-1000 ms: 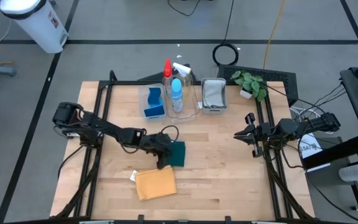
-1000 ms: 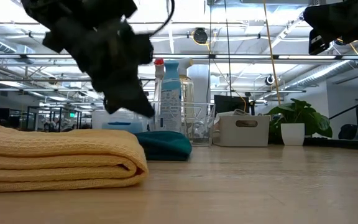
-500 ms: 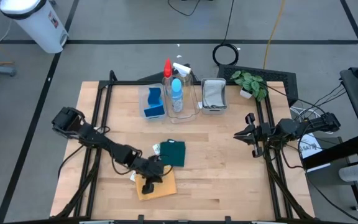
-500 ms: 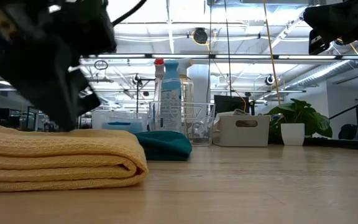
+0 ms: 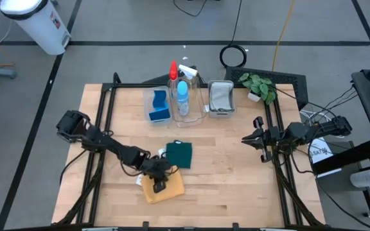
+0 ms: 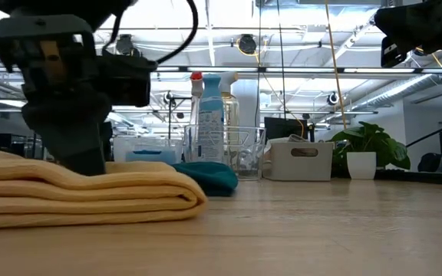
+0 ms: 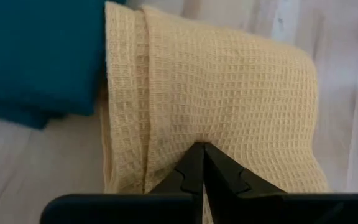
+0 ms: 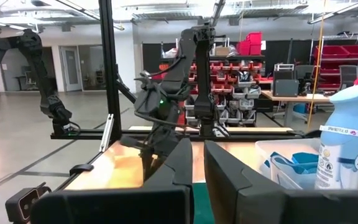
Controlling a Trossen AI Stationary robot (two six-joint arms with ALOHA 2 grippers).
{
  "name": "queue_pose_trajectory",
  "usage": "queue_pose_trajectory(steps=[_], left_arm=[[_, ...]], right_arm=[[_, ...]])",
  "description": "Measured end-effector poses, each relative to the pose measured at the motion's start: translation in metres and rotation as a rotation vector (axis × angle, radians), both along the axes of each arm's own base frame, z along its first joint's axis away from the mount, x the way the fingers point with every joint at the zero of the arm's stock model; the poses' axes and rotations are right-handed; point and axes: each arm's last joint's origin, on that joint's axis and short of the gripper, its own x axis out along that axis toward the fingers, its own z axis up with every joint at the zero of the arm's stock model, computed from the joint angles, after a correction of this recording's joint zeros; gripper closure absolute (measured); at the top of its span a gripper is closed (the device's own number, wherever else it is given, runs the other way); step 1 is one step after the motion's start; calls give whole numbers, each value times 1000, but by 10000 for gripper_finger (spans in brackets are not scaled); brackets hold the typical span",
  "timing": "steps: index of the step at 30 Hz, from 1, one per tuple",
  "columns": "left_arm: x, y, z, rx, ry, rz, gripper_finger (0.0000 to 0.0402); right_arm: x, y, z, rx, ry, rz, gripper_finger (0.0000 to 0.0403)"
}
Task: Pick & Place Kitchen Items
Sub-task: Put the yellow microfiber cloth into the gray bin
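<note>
Next, I will turn the yellow cloth on the table (image 5: 142,172) by pressing on it with my closed left gripper, then lift the gripper off and open it above the cloth.
A folded orange cloth (image 5: 172,190) lies flat near the table's front, and a folded dark-green cloth (image 5: 180,154) lies just beyond it. My left gripper (image 5: 159,186) is shut and points steeply down onto the orange cloth (image 7: 247,93). My right gripper (image 5: 248,139) hangs slightly open above the table's right side and touches nothing. At the far edge, clear bins hold a blue sponge (image 5: 159,106) and spray bottles (image 5: 182,96), and a grey bin holds a grey cloth (image 5: 220,96). My left gripper presses its shut fingertips (image 7: 191,163) down on the orange cloth's top layer (image 7: 229,134), near the cloth's middle. The fingers come slanting from above and from the table's left. The cloth lies on the table, its top (image 6: 110,170) dented beside the fingers.
Two clear bins (image 5: 205,109) and a grey bin stand in a row at the far middle, with a green plant (image 5: 257,85) to their right. A black frame rail (image 5: 105,122) runs along each side of the table. Bare wood (image 5: 230,173) lies between the cloths and my right arm.
My left gripper has gone from above the dark-green cloth toward the table's near edge and down onto the orange cloth, turning as it went. The orange cloth has sunk in under the fingers, and its right end has shifted a little toward the table's right.
</note>
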Motion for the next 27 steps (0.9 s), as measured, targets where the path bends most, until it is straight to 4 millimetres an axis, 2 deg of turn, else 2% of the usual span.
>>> queue_pose_trajectory(steps=[10,14,17,19,24,27], left_arm=[[-14,9,-5,-148,307,267,387],[-15,13,-2,-218,364,345,392],[-18,21,5,-257,403,472,397],[-21,29,8,-271,450,623,395],[-46,41,16,-173,634,912,397],[-50,43,26,-158,585,941,393]], right_arm=[[0,0,0,0,1,0,387],[0,0,0,0,1,0,387],[0,0,0,0,3,0,387],[0,0,0,0,4,0,387],[1,0,0,0,6,1,387],[1,0,-1,-1,7,0,387]])
